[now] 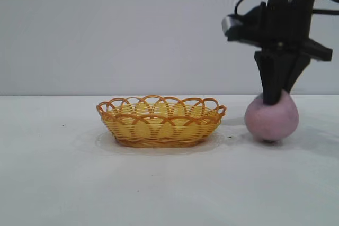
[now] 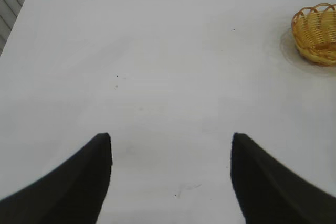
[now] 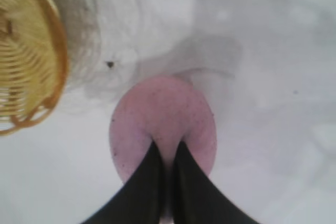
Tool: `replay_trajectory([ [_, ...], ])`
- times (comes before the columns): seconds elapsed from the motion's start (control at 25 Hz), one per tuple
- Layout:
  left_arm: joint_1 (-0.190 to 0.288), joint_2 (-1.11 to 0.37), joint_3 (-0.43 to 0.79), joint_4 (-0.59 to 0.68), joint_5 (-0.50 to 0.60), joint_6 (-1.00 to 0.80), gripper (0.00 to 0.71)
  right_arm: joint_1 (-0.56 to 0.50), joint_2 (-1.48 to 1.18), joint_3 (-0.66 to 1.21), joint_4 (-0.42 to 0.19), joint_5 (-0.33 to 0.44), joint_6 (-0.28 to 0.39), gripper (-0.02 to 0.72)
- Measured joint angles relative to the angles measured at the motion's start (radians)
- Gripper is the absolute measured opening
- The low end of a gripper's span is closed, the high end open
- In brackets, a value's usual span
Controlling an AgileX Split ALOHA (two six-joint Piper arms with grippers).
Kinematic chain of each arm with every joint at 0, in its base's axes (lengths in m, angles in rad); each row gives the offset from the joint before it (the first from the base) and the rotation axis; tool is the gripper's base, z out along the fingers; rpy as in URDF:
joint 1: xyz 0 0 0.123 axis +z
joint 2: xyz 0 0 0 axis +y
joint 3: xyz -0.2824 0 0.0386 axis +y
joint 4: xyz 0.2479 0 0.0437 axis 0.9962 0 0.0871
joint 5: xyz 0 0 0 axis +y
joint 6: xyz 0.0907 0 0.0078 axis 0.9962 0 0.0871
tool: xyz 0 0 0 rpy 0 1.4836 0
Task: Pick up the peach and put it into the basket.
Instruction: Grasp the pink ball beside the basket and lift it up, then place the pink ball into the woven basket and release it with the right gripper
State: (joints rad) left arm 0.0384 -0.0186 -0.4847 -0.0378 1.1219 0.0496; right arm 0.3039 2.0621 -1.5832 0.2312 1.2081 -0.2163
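The peach will drop from my right gripper inside the yellow basket, just off its middle [image 1: 176, 111] toward the dark speck.
The pinkish-purple peach [image 1: 271, 123] sits to the right of the yellow woven basket [image 1: 159, 123], a short gap apart, low at the table surface. My right gripper [image 1: 274, 99] comes straight down on it, and its two black fingers are pinched close together on the peach's top. In the right wrist view the fingers [image 3: 152, 177] press into the peach [image 3: 163, 114], with the basket [image 3: 26, 51] to one side. My left gripper [image 2: 170, 140] is open and empty over bare table, far from the basket [image 2: 317, 32]. The left arm does not show in the exterior view.
The white table [image 1: 79, 183] stretches around the basket and the peach. A plain wall stands behind. A small dark speck [image 3: 110, 64] lies on the table between the peach and the basket.
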Motion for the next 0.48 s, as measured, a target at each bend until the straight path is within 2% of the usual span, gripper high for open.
replay_trajectory([
  [0.12,0.0,0.0,0.0,0.0,0.0,0.0,0.465,0.0,-0.036,-0.054,0.023,0.002,0.0,0.0],
  [0.28,0.0,0.0,0.0,0.0,0.0,0.0,0.465,0.01,-0.056,-0.117,0.114,0.009,0.0,0.0],
  [0.48,0.0,0.0,0.0,0.0,0.0,0.0,0.465,0.102,-0.056,-0.132,0.145,0.003,0.0,0.0],
])
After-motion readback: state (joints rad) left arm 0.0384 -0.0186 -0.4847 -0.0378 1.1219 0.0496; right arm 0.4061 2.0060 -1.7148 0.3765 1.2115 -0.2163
